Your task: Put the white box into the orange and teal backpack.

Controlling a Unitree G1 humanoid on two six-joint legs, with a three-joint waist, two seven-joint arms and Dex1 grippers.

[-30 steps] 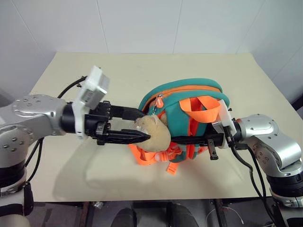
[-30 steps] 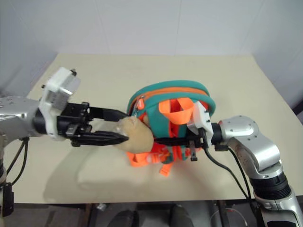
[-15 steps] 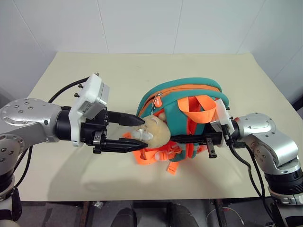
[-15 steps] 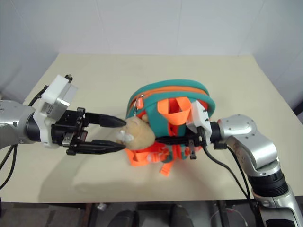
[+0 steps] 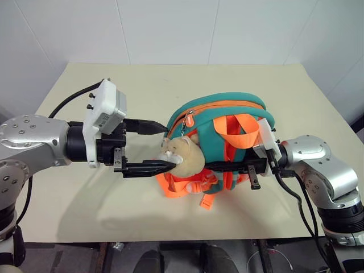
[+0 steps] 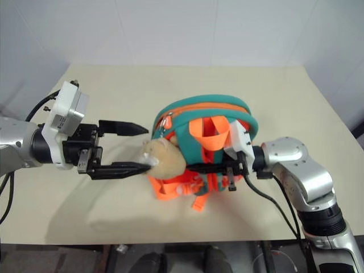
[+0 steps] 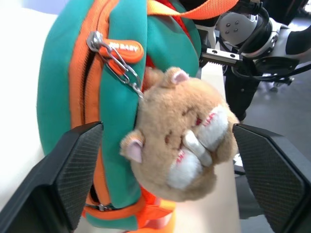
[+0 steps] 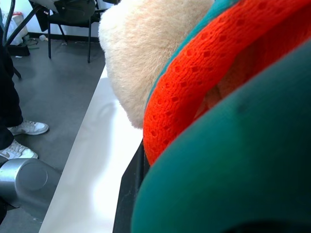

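The zipper pull is short of the zipper's lower end, so next my left gripper grips the tan plush toy (image 5: 191, 157) and pulls the zipper pull there by the toy.
The orange and teal backpack (image 5: 227, 128) is held upright above the middle of the table, its orange zipper (image 7: 80, 73) running shut along the top. My right gripper (image 5: 219, 166) reaches in from the right and is shut on the backpack among the orange straps (image 8: 204, 82). A tan plush toy (image 5: 185, 154) hangs from the zipper pull (image 7: 116, 48) on the side towards my left arm. My left gripper (image 5: 169, 146) stands open with one finger on each side of the toy (image 7: 184, 141), not squeezing it. The white box is out of view.
The beige table (image 5: 142, 79) stretches behind and to both sides of the backpack, with white walls close behind it. Past the table's edge there are a chair and a person's shoes (image 8: 24, 128) on the grey floor.
My left gripper has opened wide and let go of the plush toy, which now hangs free between its fingers. The right gripper and the backpack have stayed put.
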